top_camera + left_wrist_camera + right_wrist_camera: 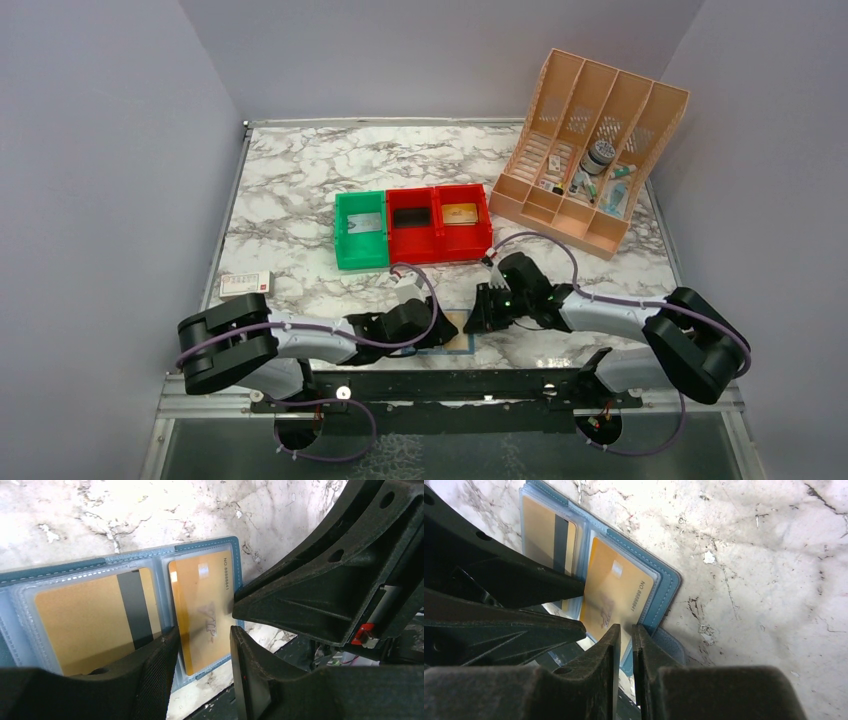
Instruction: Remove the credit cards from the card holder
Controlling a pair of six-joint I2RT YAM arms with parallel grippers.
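Note:
Next, I pinch the VIP card's orange edge with my left gripper, as only that edge clears its sleeve, and pull it toward the card holder's fold point(163, 590) while my right gripper steadies the card holder.
The blue card holder point(235, 560) lies open near the table's front edge, its clear sleeves facing up; in the top view only a corner point(462, 343) shows between the two grippers. A gold card with a black stripe point(85, 625) sits in its left sleeve. A gold VIP card point(205, 600) lies on the right panel and also shows in the right wrist view point(616, 590). My right gripper point(625, 630) is slightly open at the edge of this VIP card. My left gripper point(202, 632) is open, its fingers astride the VIP card's near end.
A green bin point(345, 245) holding a pale grey card and two red bins point(437, 245), one holding a gold card point(460, 213), stand mid-table. A white-and-red flat box point(245, 283) lies at the left. A peach desk organiser point(590, 150) stands back right.

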